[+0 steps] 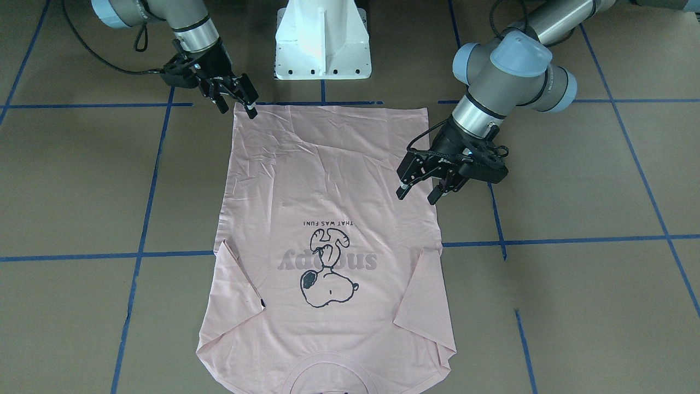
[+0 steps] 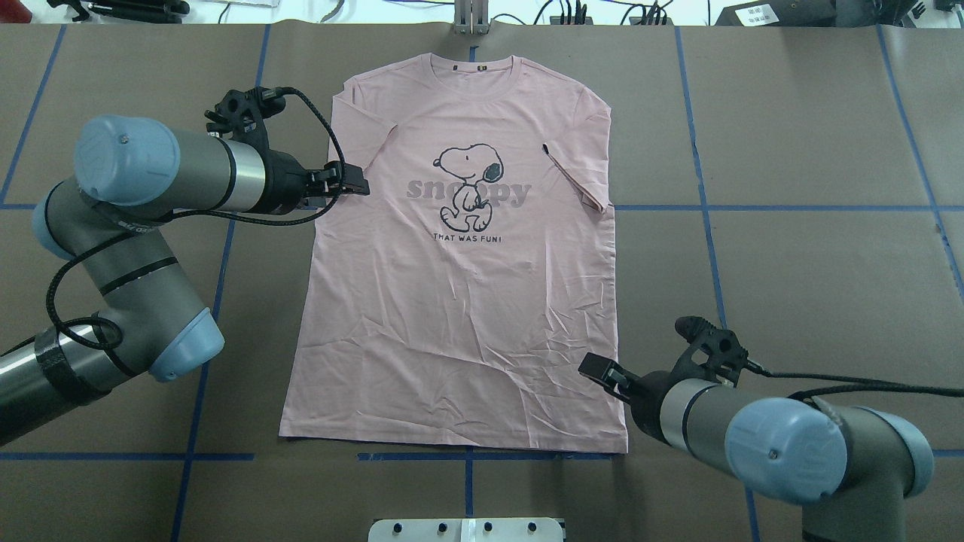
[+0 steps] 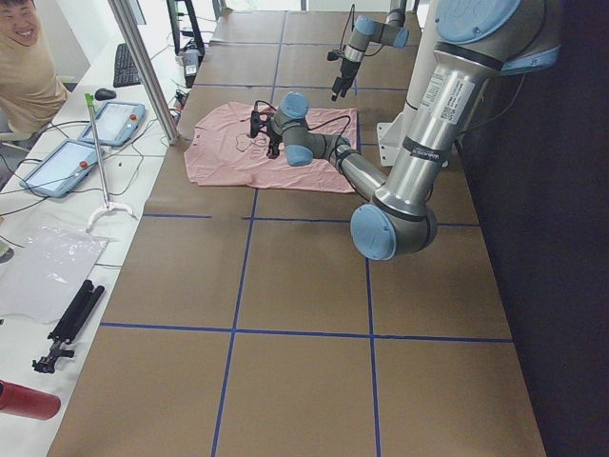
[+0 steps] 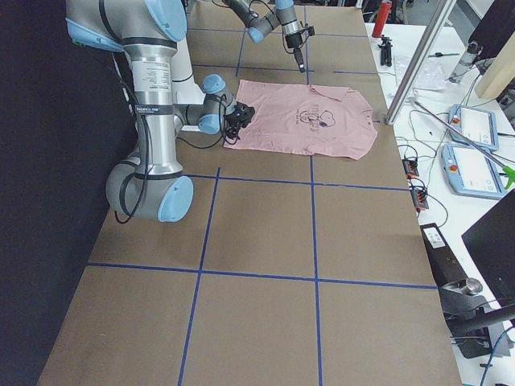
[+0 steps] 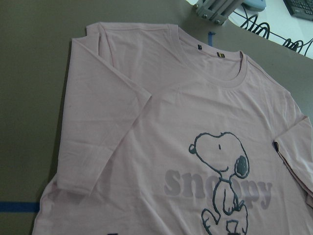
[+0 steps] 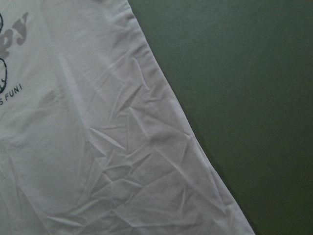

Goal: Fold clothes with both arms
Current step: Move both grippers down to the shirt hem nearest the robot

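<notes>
Next, I close my right gripper on the pale pink T-shirt's hem corner (image 1: 238, 107) just beneath it, where hem meets side edge.
The pale pink T-shirt (image 2: 459, 316) lies flat and face up on the brown table, collar at the far edge, hem toward the robot, both sleeves lying inward against the body. The Snoopy print (image 1: 325, 273) shows on the chest. My left gripper (image 2: 360, 184) hovers open over the shirt's left edge, just below the sleeve (image 5: 98, 142). In the front-facing view the left gripper (image 1: 419, 194) has its fingers spread with nothing between them. My right gripper (image 1: 238, 108) is open at the hem's right corner (image 2: 614, 440), with wrinkled cloth (image 6: 98, 147) below it.
The white pedestal base (image 1: 322, 44) stands just behind the hem. Blue tape lines (image 2: 753, 207) grid the table. A metal post (image 2: 471, 19) rises beyond the collar. A side bench with tablets (image 3: 86, 143) and a seated person (image 3: 29, 67) runs along the far edge.
</notes>
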Motion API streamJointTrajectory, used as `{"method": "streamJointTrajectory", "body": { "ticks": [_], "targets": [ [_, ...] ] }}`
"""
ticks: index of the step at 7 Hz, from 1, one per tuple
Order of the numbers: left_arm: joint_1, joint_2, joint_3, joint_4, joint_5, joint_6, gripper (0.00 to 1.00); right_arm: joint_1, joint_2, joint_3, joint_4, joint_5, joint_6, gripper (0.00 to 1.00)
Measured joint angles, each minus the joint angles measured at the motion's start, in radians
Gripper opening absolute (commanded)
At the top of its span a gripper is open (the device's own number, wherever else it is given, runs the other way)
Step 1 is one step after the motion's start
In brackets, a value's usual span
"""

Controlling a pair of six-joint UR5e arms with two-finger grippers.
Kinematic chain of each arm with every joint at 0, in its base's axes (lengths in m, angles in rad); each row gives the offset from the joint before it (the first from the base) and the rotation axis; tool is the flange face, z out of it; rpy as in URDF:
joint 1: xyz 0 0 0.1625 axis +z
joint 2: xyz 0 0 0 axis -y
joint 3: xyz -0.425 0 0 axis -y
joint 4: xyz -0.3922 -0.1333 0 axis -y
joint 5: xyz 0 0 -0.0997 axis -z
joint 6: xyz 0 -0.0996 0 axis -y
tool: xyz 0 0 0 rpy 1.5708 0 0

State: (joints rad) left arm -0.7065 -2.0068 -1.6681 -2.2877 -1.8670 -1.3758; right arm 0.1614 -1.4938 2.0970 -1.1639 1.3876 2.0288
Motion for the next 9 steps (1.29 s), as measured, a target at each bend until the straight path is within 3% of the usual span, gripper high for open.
{"method": "streamJointTrajectory", "body": {
  "ticks": [2, 4, 5, 7, 9],
  "targets": [
    [0.011, 0.004, -0.001, 0.007, -0.002, -0.023, 0.83, -0.108, 0.015, -0.014, -0.062, -0.088, 0.145, 0.99],
    [0.016, 0.004, -0.002, 0.008, -0.002, -0.04, 0.83, -0.148, 0.027, -0.052, -0.108, -0.111, 0.226, 0.93],
    [0.02, 0.003, -0.002, 0.008, -0.001, -0.043, 0.83, -0.152, 0.028, -0.06, -0.122, -0.111, 0.24, 0.68],
    [0.023, 0.003, -0.008, 0.008, 0.0, -0.046, 0.84, -0.151, 0.032, -0.054, -0.154, -0.11, 0.247, 0.06],
    [0.024, 0.003, -0.01, 0.008, 0.0, -0.05, 0.84, -0.147, 0.033, -0.036, -0.172, -0.11, 0.248, 0.0]
  ]
}}
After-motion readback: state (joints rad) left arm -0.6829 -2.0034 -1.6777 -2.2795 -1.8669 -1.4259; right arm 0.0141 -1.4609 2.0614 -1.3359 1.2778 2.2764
